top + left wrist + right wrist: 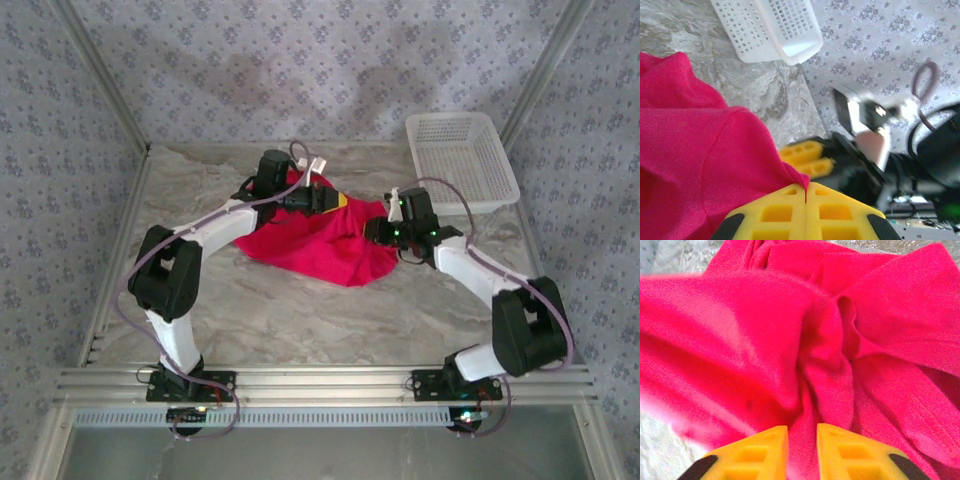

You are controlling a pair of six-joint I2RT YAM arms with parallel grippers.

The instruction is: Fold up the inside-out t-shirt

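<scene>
The right gripper's fingers straddle a bunched fold in the shirt, so the robot should open them and pinch the shirt's far edge (368,206) near its left gripper.
The inside-out t-shirt (315,245) is a bright red heap of soft cloth bunched in the middle of the table. My left gripper (335,200) is at its far edge, shut on a pinched corner of the shirt (695,150); in the left wrist view the jaws (806,187) meet with the cloth tip caught between them. My right gripper (372,232) is at the shirt's right side. Its yellow fingers (802,432) stand a little apart, with a fold of the red cloth (790,330) lying in the gap. The right gripper's fingers (807,159) sit close to the left one's.
A white plastic basket (462,160) stands at the back right corner of the marbled table (300,320), and its wall (765,30) is near the grippers. Patterned walls enclose the table on three sides.
</scene>
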